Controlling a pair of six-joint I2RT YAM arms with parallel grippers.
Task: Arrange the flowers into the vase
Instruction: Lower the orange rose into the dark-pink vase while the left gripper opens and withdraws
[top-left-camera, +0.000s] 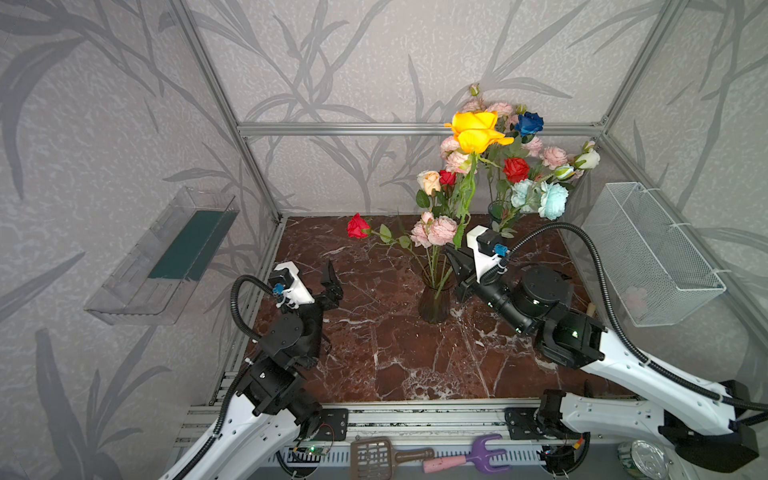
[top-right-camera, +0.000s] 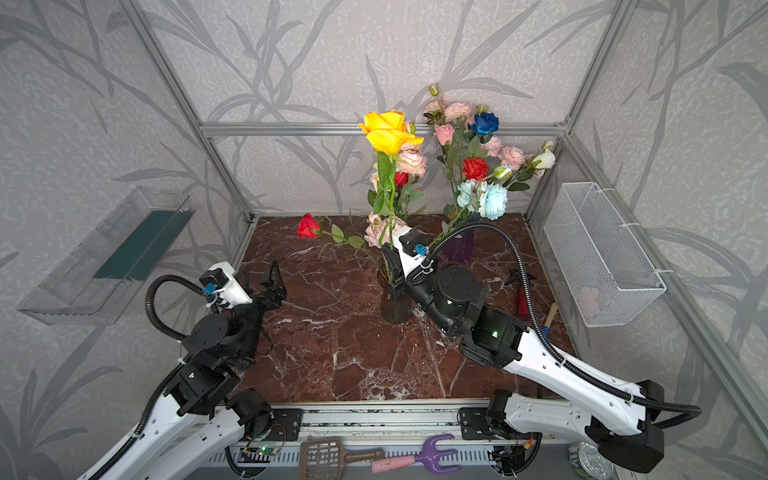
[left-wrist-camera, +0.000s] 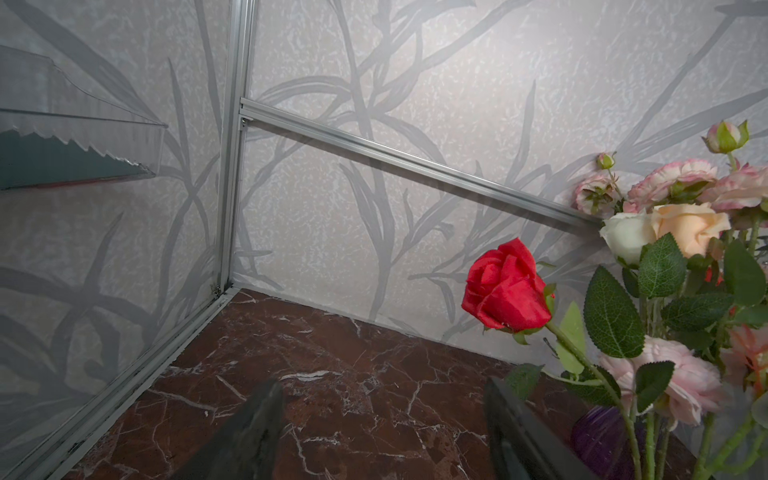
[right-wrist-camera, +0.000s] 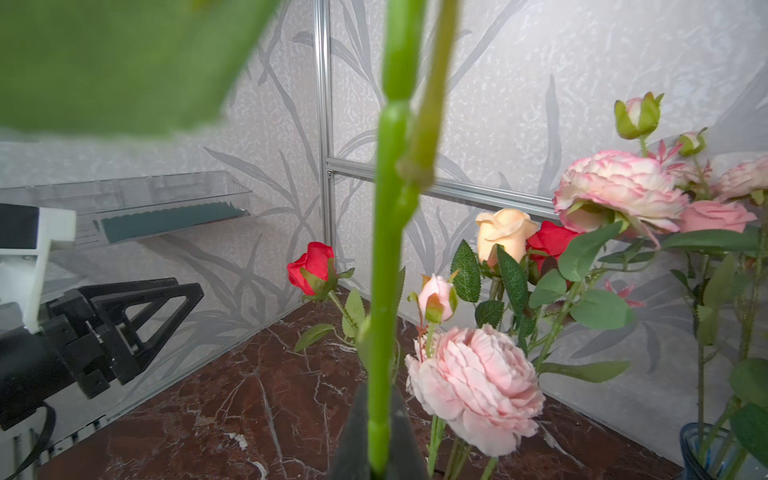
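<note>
Next, I let go of the yellow rose's green stem with my right gripper in the dark glass vase holding the pink peonies (top-left-camera: 437, 293).
A dark glass vase (top-left-camera: 434, 301) (top-right-camera: 392, 305) stands mid-table holding pink peonies (top-left-camera: 434, 232) (right-wrist-camera: 478, 382), a peach rose (top-left-camera: 429, 180) (right-wrist-camera: 505, 232) and a red rose (top-left-camera: 358, 226) (left-wrist-camera: 505, 291) that leans left. My right gripper (top-left-camera: 455, 259) (top-right-camera: 388, 257) (right-wrist-camera: 378, 436) is shut on the green stem of a tall yellow rose (top-left-camera: 476, 131) (top-right-camera: 390, 131), held upright just above the vase's rim; the stem's lower end is hidden. My left gripper (top-left-camera: 330, 284) (top-right-camera: 264, 282) (left-wrist-camera: 382, 415) is open and empty, left of the vase and apart from the red rose.
A second vase (top-left-camera: 496, 212) with blue, red, white, pink and pale-blue blooms stands at the back right. A clear shelf (top-left-camera: 166, 257) hangs on the left wall, a wire basket (top-left-camera: 648, 253) on the right wall. A brown scoop (top-left-camera: 374, 457) and purple fork (top-left-camera: 482, 455) lie in front.
</note>
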